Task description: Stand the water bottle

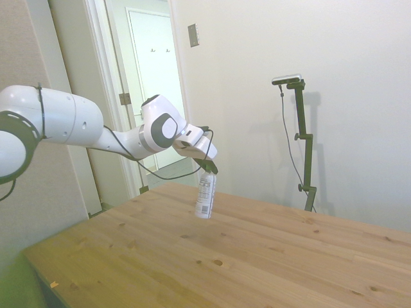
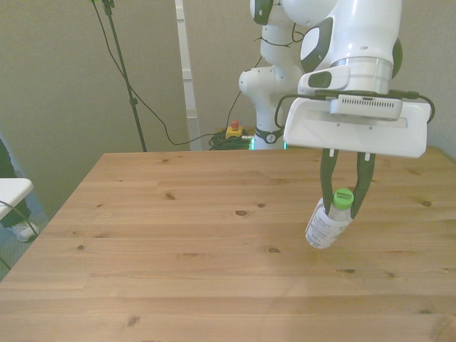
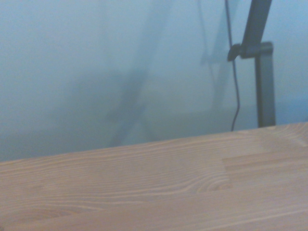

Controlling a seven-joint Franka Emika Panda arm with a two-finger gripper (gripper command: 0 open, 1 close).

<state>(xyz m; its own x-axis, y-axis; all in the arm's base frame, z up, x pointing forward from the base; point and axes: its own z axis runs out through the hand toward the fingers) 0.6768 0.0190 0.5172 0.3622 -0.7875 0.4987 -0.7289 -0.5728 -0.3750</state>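
Note:
My gripper will set the water bottle down upright on the wooden table (image 2: 261, 286) just in front of the middle knot. The bottle now hangs just above the tabletop.
The water bottle (image 1: 205, 194) (image 2: 328, 224) hangs in the air above the wooden table (image 1: 257, 256) (image 2: 178, 235), nearly upright, its base tipped slightly toward the front view's left. Its green cap (image 2: 343, 198) is uppermost. My gripper (image 1: 209, 169) (image 2: 345, 203) is shut on the water bottle at the neck, with the two dark fingers (image 2: 327, 187) on either side of the cap. The white label with dark print faces the side camera. The bottle's base sits a little clear of the tabletop. In the wrist view the bottle does not show, only the table (image 3: 144, 187), the wall and a dark stand with its cable.
A yellow box with a red button (image 2: 233, 131) lies by the robot's base behind the table's far edge. A white object (image 2: 11, 191) stands off the table at the front view's left. A door (image 1: 154, 83) is behind the arm.

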